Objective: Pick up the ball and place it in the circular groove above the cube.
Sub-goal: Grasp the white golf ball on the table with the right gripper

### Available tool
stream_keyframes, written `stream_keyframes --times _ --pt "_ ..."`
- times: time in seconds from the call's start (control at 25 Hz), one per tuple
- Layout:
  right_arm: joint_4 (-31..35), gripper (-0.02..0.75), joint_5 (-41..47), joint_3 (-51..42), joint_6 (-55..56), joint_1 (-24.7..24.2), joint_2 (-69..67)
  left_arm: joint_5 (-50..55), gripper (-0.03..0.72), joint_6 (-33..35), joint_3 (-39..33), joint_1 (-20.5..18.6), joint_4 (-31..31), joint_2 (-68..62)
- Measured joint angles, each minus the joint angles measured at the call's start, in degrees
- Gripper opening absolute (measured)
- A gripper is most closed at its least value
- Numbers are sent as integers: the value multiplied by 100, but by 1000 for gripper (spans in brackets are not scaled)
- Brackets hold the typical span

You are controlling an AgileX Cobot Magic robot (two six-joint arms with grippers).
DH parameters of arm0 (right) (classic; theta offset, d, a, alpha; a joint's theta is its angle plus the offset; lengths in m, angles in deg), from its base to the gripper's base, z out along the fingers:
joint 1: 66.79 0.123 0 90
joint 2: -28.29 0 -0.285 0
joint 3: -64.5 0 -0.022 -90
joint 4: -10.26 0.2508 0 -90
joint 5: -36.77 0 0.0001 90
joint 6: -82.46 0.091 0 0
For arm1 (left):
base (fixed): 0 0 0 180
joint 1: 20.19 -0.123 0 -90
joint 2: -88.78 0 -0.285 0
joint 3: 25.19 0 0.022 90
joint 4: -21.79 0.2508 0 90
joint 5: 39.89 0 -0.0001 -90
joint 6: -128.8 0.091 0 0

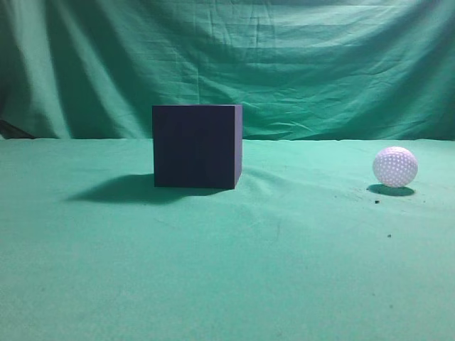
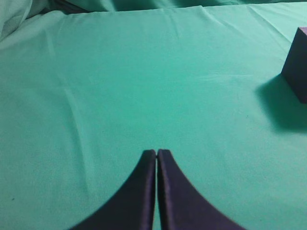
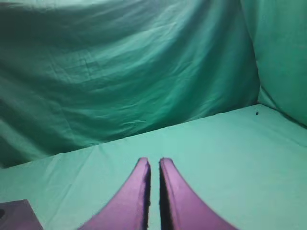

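Observation:
My right gripper needs to close around the middle of the white dimpled ball point(image 1: 395, 168), one finger on each side, to carry it to the cube.
The dark navy cube point(image 1: 197, 145) stands on the green cloth a little left of centre in the exterior view. The white dimpled ball point(image 1: 395, 167) rests on the cloth far to its right. No gripper shows in the exterior view. My left gripper point(image 2: 157, 152) is shut and empty above bare cloth, with the cube point(image 2: 298, 62) at the right edge of the left wrist view. My right gripper point(image 3: 153, 162) is shut with a thin slit between the fingers and holds nothing. A corner of the cube point(image 3: 14, 215) shows at the bottom left of the right wrist view. The ball is out of both wrist views.
Green cloth point(image 1: 227, 270) covers the table and a wrinkled green curtain point(image 1: 284, 64) hangs behind it. The cube casts a shadow point(image 1: 117, 190) to its left. A few dark specks point(image 1: 377, 202) lie near the ball.

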Motion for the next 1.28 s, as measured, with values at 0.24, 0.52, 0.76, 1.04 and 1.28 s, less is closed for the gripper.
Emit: stream_keyframes --times 0.24,0.52,0.76,1.04,1.28 --pt "107 47 477 759 22 0 -412 0 0 0 0 0 0 0" --pt "322 47 769 1742 22 0 -2370 0 0 0 0 0 0 0" --pt "320 0 2001 2761 -1068 0 -4078 0 0 0 0 0 0 0" --pt "201 0 3899 4398 -1929 592 -6320 0 0 0 0 0 0 0" --pt "-292 0 3996 5113 -1767 1523 -7766 0 0 0 0 0 0 0"
